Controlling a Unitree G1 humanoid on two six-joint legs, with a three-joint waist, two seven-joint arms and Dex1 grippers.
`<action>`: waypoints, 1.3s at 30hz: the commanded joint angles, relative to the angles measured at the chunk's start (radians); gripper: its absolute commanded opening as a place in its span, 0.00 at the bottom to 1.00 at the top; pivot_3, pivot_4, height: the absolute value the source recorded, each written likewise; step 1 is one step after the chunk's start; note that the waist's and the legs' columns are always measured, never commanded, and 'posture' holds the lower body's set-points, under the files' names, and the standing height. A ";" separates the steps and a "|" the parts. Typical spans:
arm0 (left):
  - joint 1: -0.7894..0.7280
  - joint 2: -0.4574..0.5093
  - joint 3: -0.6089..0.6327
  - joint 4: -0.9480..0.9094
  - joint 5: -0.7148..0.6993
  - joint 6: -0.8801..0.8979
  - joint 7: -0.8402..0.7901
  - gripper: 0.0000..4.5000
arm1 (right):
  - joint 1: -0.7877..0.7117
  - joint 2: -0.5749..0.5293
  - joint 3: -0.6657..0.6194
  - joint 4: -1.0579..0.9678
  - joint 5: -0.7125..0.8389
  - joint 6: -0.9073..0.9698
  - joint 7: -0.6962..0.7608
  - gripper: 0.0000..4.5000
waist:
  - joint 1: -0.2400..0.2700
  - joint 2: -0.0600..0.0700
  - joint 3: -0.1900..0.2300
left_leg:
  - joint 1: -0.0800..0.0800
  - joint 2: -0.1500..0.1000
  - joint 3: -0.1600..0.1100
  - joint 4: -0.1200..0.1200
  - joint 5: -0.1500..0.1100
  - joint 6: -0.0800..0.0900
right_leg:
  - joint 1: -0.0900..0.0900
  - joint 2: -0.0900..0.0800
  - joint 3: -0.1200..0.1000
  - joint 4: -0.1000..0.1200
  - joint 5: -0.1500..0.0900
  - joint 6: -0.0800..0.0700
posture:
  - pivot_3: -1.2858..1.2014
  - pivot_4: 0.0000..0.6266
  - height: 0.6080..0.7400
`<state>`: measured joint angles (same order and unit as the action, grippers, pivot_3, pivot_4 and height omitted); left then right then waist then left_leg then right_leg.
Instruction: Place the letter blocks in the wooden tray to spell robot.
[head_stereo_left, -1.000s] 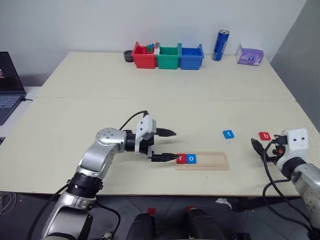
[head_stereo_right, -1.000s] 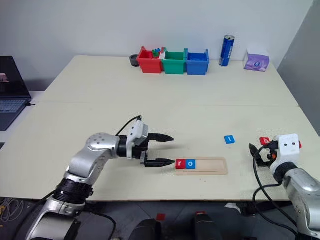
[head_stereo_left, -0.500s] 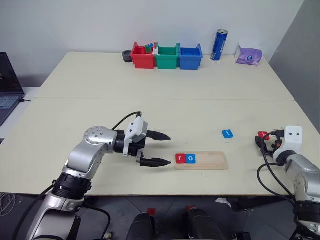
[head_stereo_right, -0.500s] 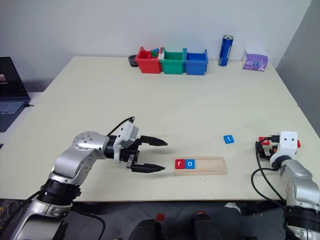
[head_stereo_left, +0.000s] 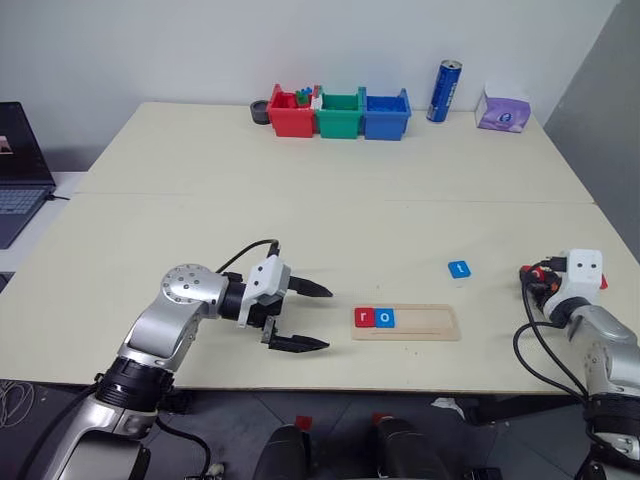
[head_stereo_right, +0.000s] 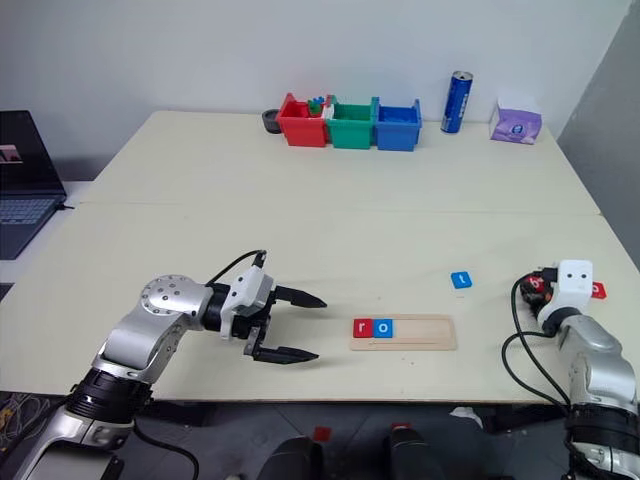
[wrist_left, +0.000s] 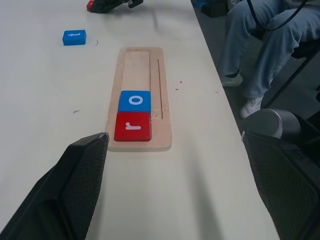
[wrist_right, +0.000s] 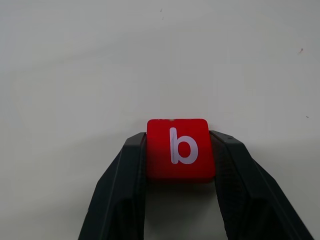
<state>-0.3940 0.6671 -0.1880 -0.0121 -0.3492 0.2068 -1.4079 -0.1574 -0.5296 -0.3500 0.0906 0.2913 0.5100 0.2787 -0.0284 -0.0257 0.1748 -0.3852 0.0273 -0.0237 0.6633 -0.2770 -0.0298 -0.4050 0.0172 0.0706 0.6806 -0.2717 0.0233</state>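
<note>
I will put the b tile down and grip its top and bottom (wrist_right: 177, 121), because my right gripper holds it by the side that must meet the o tile.
The wooden tray (head_stereo_left: 420, 323) lies near the table's front edge, with a red r tile (head_stereo_left: 364, 317) and a blue o tile (head_stereo_left: 385, 318) side by side at its left end. A blue t tile (head_stereo_left: 458, 269) rests on the table behind and to the right of the tray. My left gripper (head_stereo_left: 327, 318) is open and empty, a short way left of the tray. At the far right my right gripper (wrist_right: 180, 142) is shut on a red b tile (wrist_right: 180, 148), which sits on the table between its fingers.
Red, green and blue bins (head_stereo_left: 340, 112) stand at the back of the table, with a blue can (head_stereo_left: 442, 91) and a purple box (head_stereo_left: 501, 110) to their right. A laptop (head_stereo_left: 20, 160) sits far left. A seated person's legs (wrist_left: 260, 45) are just off the table's edge.
My left gripper has drawn back leftwards from the tray's left end, still open. My right gripper has sunk to the table and closed on the red b tile.
</note>
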 joint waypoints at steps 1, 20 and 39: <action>0.005 0.010 0.015 -0.001 0.000 -0.025 -0.002 1.00 | 0.113 0.017 -0.015 -0.216 0.028 0.098 -0.018 0.32 | 0.000 0.000 0.000 | 0.000 0.000 -0.001 -0.001 0.000 0.000 | 0.000 0.000 0.000 0.000 0.000 0.000 | 0.52 0.24 1.00; -0.009 -0.014 -0.014 0.013 0.028 -0.042 0.003 1.00 | 0.363 0.345 0.068 -0.747 0.058 0.371 -0.252 0.56 | -0.006 0.000 -0.001 | 0.002 0.002 0.000 0.000 0.000 0.000 | 0.000 0.001 0.000 0.000 -0.001 0.001 | 0.52 0.24 1.00; -0.001 -0.022 -0.019 0.018 0.055 -0.063 0.009 1.00 | 0.422 -0.333 0.000 -0.577 0.104 0.087 0.516 0.99 | -0.006 0.000 0.000 | 0.001 -0.001 0.002 0.000 0.000 0.000 | 0.000 0.003 -0.001 0.000 -0.001 0.001 | 0.52 0.24 1.00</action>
<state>-0.3861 0.6500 -0.1992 0.0145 -0.2920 0.1626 -1.3953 0.2653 -0.8236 -0.3582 -0.5134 0.4117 0.6645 0.7064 -0.0343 -0.0256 0.1752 -0.3837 0.0268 -0.0217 0.6632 -0.2770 -0.0298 -0.4051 0.0199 0.0694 0.6802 -0.2730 0.0240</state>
